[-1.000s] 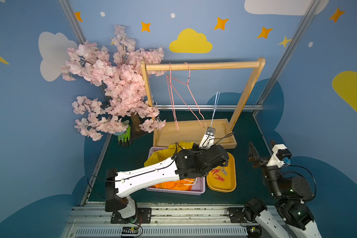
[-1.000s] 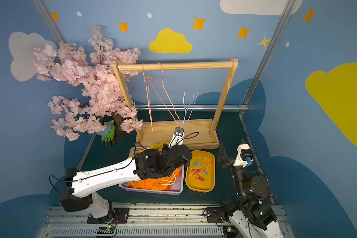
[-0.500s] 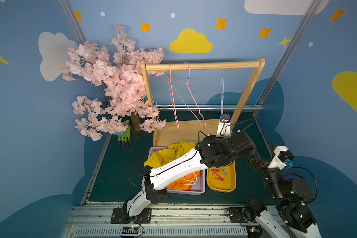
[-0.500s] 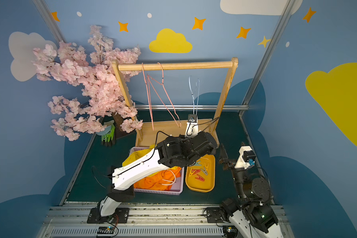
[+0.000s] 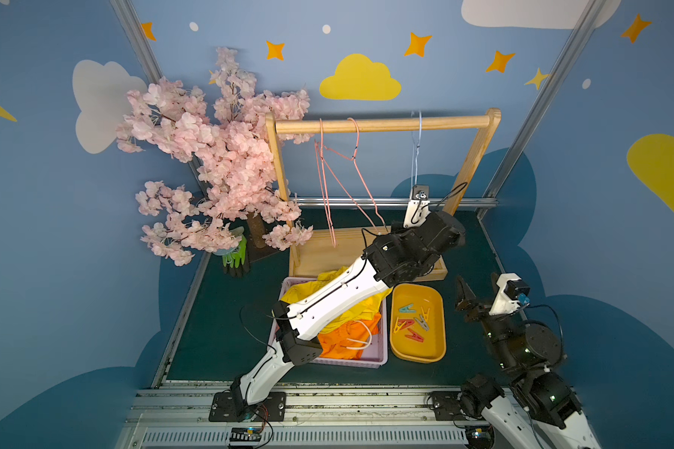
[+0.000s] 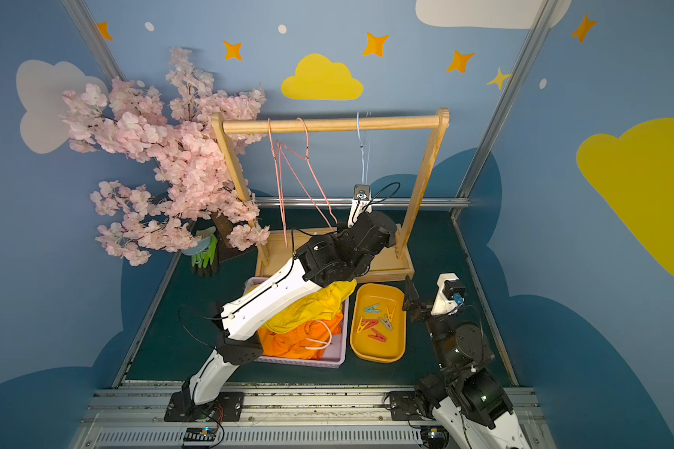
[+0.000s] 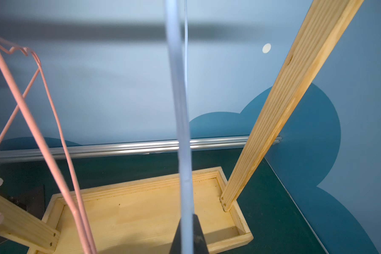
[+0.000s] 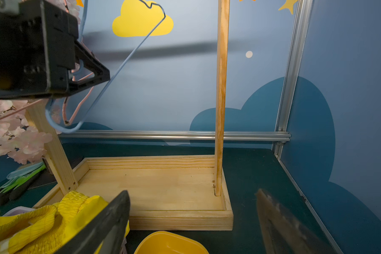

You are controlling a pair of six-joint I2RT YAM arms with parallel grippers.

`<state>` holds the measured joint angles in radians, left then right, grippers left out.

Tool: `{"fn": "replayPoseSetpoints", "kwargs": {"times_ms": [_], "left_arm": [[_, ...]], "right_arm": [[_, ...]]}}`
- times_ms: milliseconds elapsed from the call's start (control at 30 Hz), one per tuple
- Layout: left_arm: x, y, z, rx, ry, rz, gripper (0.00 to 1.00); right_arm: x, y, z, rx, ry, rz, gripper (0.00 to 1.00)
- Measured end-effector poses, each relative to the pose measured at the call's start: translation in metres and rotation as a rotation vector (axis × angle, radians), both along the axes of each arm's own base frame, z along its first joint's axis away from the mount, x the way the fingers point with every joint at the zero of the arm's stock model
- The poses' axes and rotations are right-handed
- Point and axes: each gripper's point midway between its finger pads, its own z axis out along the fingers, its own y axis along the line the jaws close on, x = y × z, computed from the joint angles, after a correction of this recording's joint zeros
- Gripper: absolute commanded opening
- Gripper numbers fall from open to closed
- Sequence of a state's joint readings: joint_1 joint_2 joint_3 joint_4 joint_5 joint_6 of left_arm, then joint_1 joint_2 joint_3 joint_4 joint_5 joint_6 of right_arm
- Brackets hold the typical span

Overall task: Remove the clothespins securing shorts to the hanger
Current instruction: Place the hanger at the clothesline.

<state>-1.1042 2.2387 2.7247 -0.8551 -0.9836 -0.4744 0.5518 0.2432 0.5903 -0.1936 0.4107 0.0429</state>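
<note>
My left gripper needs to let go of the pale blue hanger under the wooden rod, close beside the nearest pink hanger (image 5: 394, 179).
My left gripper (image 7: 187, 235) is shut on the lower wire of a pale blue hanger (image 5: 417, 155), whose hook reaches the wooden rod (image 5: 382, 124). In both top views the left arm hides the jaws. No shorts hang on that hanger. Yellow shorts (image 5: 329, 282) and orange shorts (image 5: 347, 338) lie heaped in a lilac basket (image 5: 382, 357) under the left arm. Several clothespins (image 5: 413, 322) in red, teal, grey and yellow lie in a yellow tray (image 5: 436, 350). My right gripper (image 5: 479, 289) hovers open and holds nothing, right of the tray.
Two bare pink hangers (image 5: 339, 175) hang left of the blue one. The rack's wooden base (image 5: 320, 252) stands behind the basket, its right post (image 5: 471, 163) close to the left wrist. A blossom tree (image 5: 211, 155) and green-black gloves (image 5: 236, 256) sit at the back left.
The left arm has swung right and upward from over the basket, carrying the blue hanger up to the rod. The right arm has barely moved.
</note>
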Motion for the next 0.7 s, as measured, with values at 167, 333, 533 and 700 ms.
{"fn": "replayPoseSetpoints", "kwargs": {"times_ms": [167, 333, 533, 700], "left_arm": [[0.024, -0.01, 0.005, -0.018, -0.068, 0.003, 0.04], [0.051, -0.026, -0.011, 0.004, -0.114, 0.008, 0.04], [0.075, -0.024, -0.023, 0.009, -0.131, 0.035, 0.04], [0.092, -0.009, -0.02, -0.019, -0.14, 0.067, 0.04]], "right_arm": [[0.0, 0.0, -0.003, -0.002, 0.011, 0.0, 0.9], [-0.005, -0.003, -0.005, -0.002, 0.011, -0.001, 0.9], [-0.012, -0.009, -0.006, -0.001, 0.009, -0.011, 0.9], [-0.013, -0.011, -0.008, -0.003, 0.011, -0.015, 0.9]]}}
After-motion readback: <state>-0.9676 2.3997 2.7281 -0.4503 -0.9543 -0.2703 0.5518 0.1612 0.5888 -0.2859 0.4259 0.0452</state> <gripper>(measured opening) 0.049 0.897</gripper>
